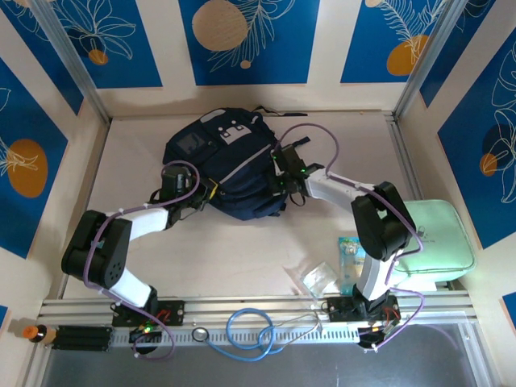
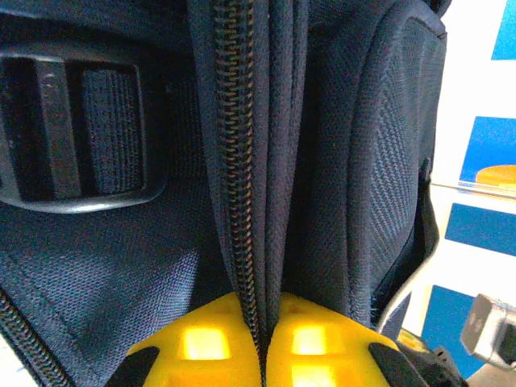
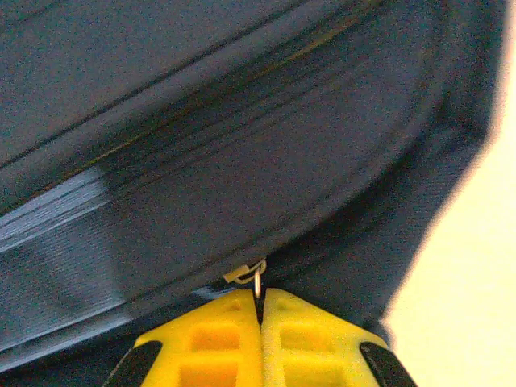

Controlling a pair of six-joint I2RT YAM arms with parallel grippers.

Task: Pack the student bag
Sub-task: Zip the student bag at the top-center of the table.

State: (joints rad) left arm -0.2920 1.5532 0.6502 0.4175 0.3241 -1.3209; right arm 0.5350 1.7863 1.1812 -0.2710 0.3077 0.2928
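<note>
My left gripper is pinching across the zipper teeth, in the way of the zipper pull, so it should open and grab the navy fabric (image 2: pixel 177 278) next to the zipper.
The student bag (image 1: pixel 230 161), a dark navy backpack with a grey-white patch and a pale diagonal stripe, lies at the back middle of the table. My left gripper (image 1: pixel 203 193) is at its near left side. In the left wrist view the yellow fingers (image 2: pixel 201 343) are shut on a fold of navy fabric (image 2: pixel 278 201) beside the zipper teeth (image 2: pixel 238 161). My right gripper (image 1: pixel 279 176) is at the bag's right side. Seen from the right wrist, the right gripper (image 3: pixel 260 300) is shut on the small metal zipper pull (image 3: pixel 256 280) at the bag's seam (image 3: pixel 242 161).
A mint green zip case (image 1: pixel 434 238) lies at the right edge. A small printed packet (image 1: pixel 351 256) and a clear plastic bag (image 1: pixel 314 278) sit near the right arm's base. A blue cable (image 1: pixel 250 330) coils on the front rail. A black strap buckle (image 2: pixel 72 137) is left of the zipper.
</note>
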